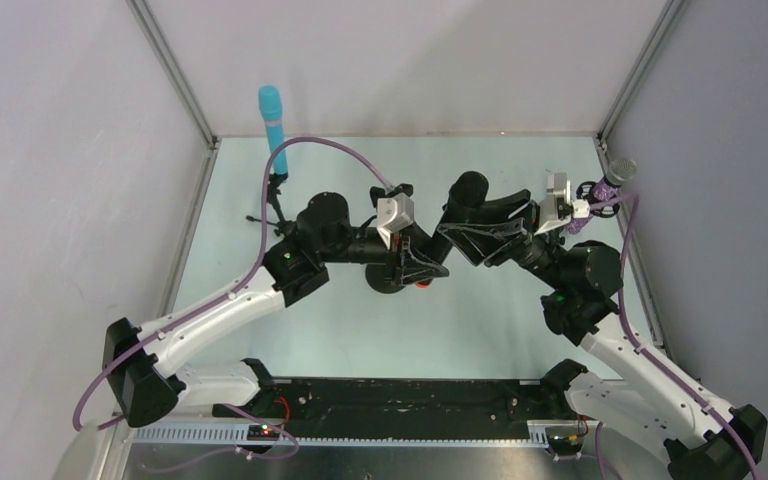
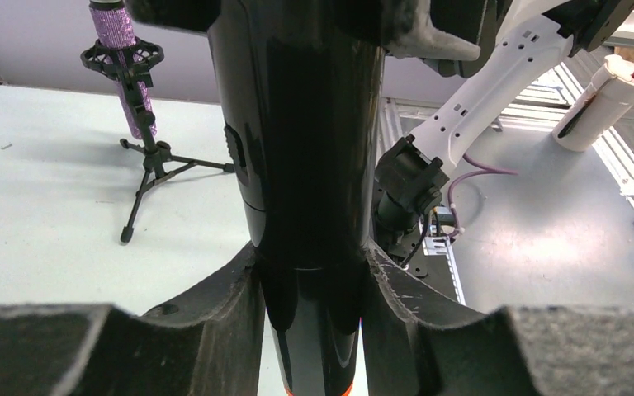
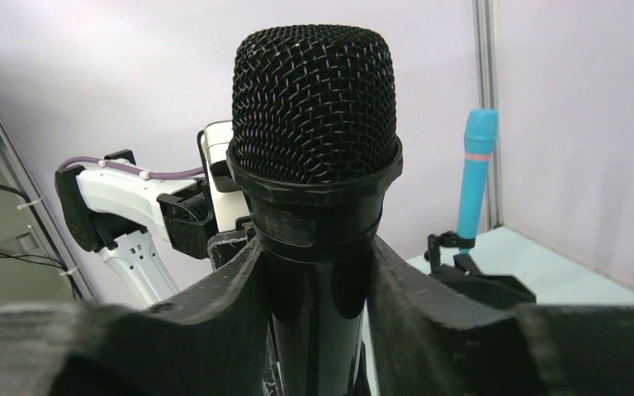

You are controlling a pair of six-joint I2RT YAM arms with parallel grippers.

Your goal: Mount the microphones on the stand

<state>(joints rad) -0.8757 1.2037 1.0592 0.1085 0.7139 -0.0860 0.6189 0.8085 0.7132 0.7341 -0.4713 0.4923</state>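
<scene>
The robot's left gripper is on the black microphone's lower body, so next the right gripper grips deeper under the head before the left gripper takes the stand's clip (image 1: 401, 189).
A black microphone (image 1: 457, 205) with a mesh head (image 3: 314, 99) and an orange end (image 2: 318, 389) hangs tilted over the table's middle, held by both grippers. My left gripper (image 1: 410, 262) (image 2: 309, 260) is shut on its lower body near the orange end. My right gripper (image 1: 477, 232) (image 3: 318, 264) is shut on its body just under the head. The cyan-blue microphone (image 1: 272, 115) (image 3: 475, 173) stands upright in a tripod stand (image 1: 278, 200) at the back left. The glittery purple microphone (image 1: 610, 180) (image 2: 124, 70) sits in a tripod stand (image 2: 144, 165) at the back right.
The enclosure's walls and metal posts (image 1: 175, 75) close in the back and sides. A dark round shape (image 1: 385, 282) lies on the table under the left gripper. Both arms (image 1: 210, 310) (image 1: 620, 350) reach in from the near edge. A white tube with a red cap (image 2: 603, 99) lies outside the cell.
</scene>
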